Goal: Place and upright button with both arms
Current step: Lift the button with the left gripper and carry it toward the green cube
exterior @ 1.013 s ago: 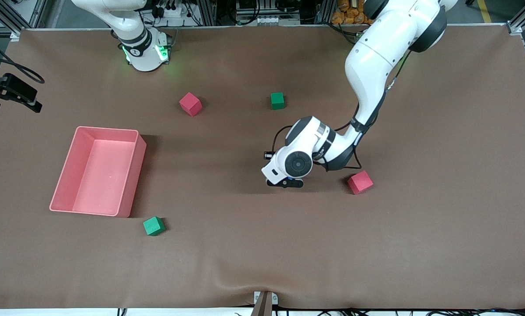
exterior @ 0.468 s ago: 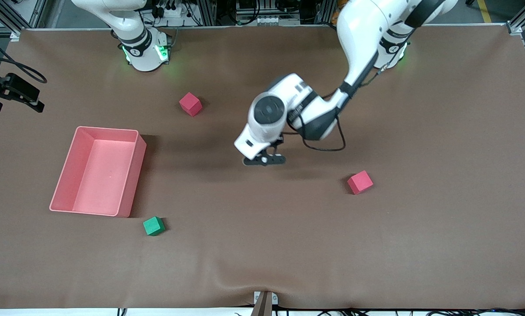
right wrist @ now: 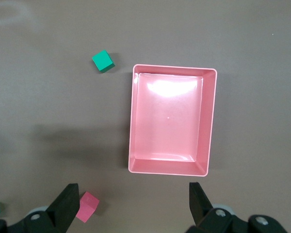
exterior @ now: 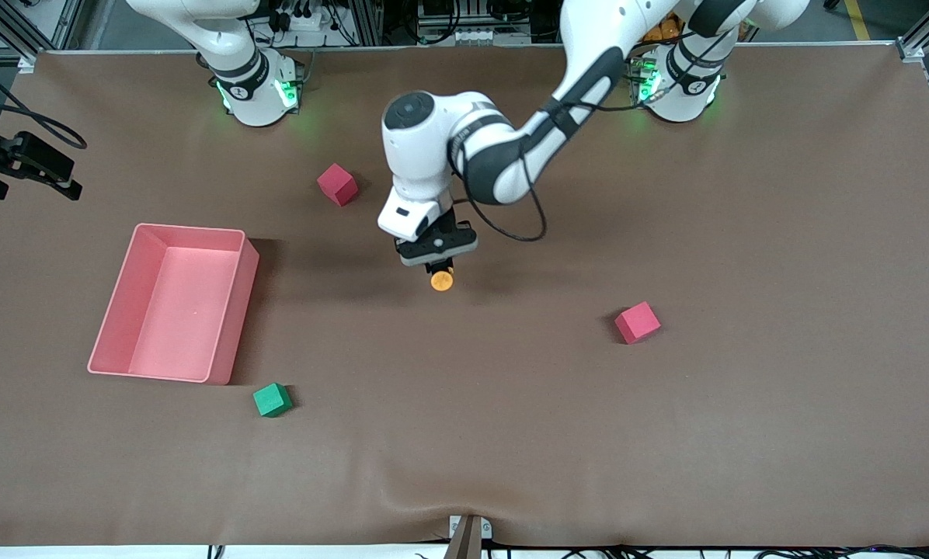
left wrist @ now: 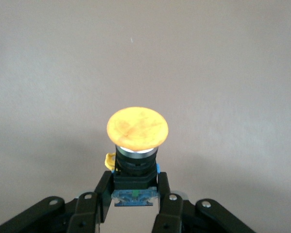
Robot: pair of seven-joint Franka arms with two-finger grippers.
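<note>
My left gripper has the button. It will let go of the button on the mat (exterior: pixel 433 289) between the pink bin and the nearer red cube.
The button (exterior: pixel 442 280) has a round orange cap on a short black body. My left gripper (exterior: pixel 436 260) is shut on its black body and holds it over the middle of the brown mat. In the left wrist view the button (left wrist: pixel 137 127) sticks out from between the fingers (left wrist: pixel 105 183), cap pointing away from the gripper (left wrist: pixel 135 180). My right gripper (right wrist: pixel 132 199) is open and empty, high over the mat beside the pink bin (right wrist: pixel 174 68). It shows at the left edge of the front view, apart from the right arm's base (exterior: pixel 259 93).
The pink bin (exterior: pixel 189 229) stands toward the right arm's end. One red cube (exterior: pixel 337 184) lies near the left gripper, another (exterior: pixel 637 322) toward the left arm's end. A green cube (exterior: pixel 272 400) lies nearer the camera than the bin.
The left arm rose from the mat beside the red cube and swung toward the right arm's end. Its gripper turned, and the orange button now shows in it.
</note>
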